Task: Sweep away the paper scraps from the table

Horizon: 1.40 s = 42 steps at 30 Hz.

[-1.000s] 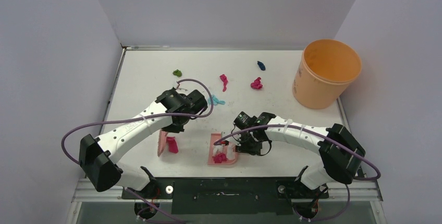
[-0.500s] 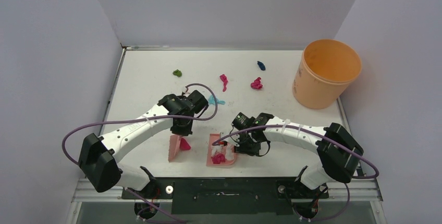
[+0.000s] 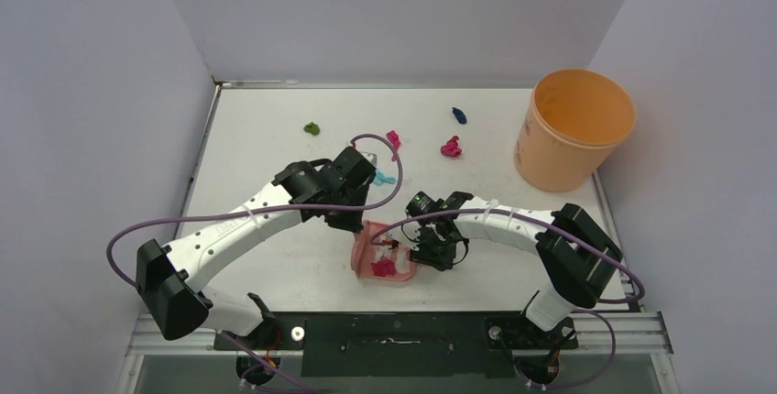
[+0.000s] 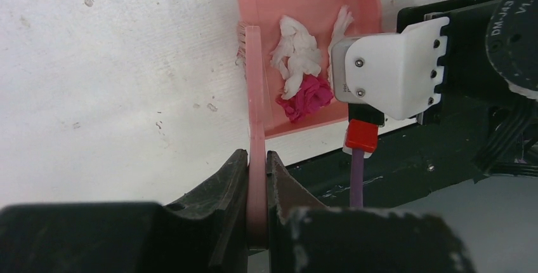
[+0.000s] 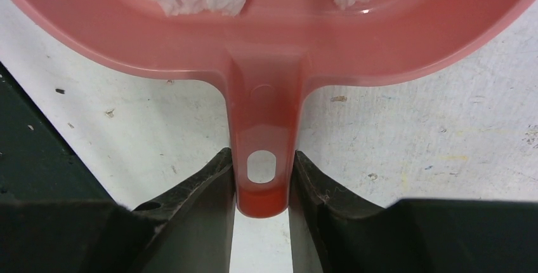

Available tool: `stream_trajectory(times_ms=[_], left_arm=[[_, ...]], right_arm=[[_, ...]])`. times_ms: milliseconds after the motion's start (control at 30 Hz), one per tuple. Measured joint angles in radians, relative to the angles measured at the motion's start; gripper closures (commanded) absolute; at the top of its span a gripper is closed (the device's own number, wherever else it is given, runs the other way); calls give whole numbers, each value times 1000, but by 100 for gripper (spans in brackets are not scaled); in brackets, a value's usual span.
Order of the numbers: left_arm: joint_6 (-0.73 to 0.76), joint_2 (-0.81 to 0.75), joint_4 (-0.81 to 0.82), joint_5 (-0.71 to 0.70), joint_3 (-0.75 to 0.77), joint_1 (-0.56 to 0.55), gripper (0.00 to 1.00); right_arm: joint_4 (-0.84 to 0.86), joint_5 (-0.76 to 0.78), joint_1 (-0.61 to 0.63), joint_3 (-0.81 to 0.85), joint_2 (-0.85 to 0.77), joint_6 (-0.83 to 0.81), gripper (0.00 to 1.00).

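The pink dustpan tips up in my right gripper; next I pull it back from the brush, lay it flat and regrip the dustpan's handle (image 5: 263, 120).
My left gripper (image 4: 257, 171) is shut on the flat handle of the pink hand brush (image 4: 255, 95), whose head stands at the open mouth of the pink dustpan (image 4: 317, 0). White paper scraps (image 4: 295, 54) and a magenta one (image 4: 308, 98) lie inside the pan. My right gripper (image 5: 262, 184) is shut on the dustpan's handle (image 5: 263, 133), with the pan flat on the table (image 3: 257, 137). In the top view both grippers, left (image 3: 353, 222) and right (image 3: 423, 249), meet at the dustpan (image 3: 400, 274). Loose scraps lie farther back: green (image 3: 312, 128), magenta (image 3: 393, 138), magenta (image 3: 450, 147), dark blue (image 3: 459, 115), cyan (image 3: 385, 178).
An orange bucket (image 3: 575, 128) stands at the table's right rear edge. Grey walls close in the table on the left, back and right. The black rail with the arm bases (image 3: 394, 330) runs just in front of the dustpan.
The left arm has swept the brush rightward across the table to the dustpan's mouth, pushing a magenta scrap under the pan. The dustpan has shifted slightly left.
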Motion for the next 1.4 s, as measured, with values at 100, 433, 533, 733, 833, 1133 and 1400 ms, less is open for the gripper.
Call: stream_trajectory(times_ms=[100, 433, 533, 733, 833, 1133, 1400], left_arm=[[2, 0, -12, -8, 27, 2, 100], [1, -23, -47, -61, 69, 0, 100], [1, -51, -71, -89, 74, 0, 100], [0, -83, -116, -161, 92, 18, 100], [0, -81, -115, -177, 86, 36, 100], [3, 0, -58, -175, 30, 50, 100], [5, 21, 10, -126, 23, 51, 100]], right_arm=[[-2, 4, 0, 0, 0, 0, 95], [-141, 44, -63, 21, -138, -53, 95], [-184, 71, -92, 32, -189, -74, 95], [-282, 175, -102, 31, -207, -112, 95], [-323, 221, -102, 31, -203, -119, 94], [-354, 261, -95, 42, -122, -120, 90], [-192, 205, -146, -68, -137, -177, 43]])
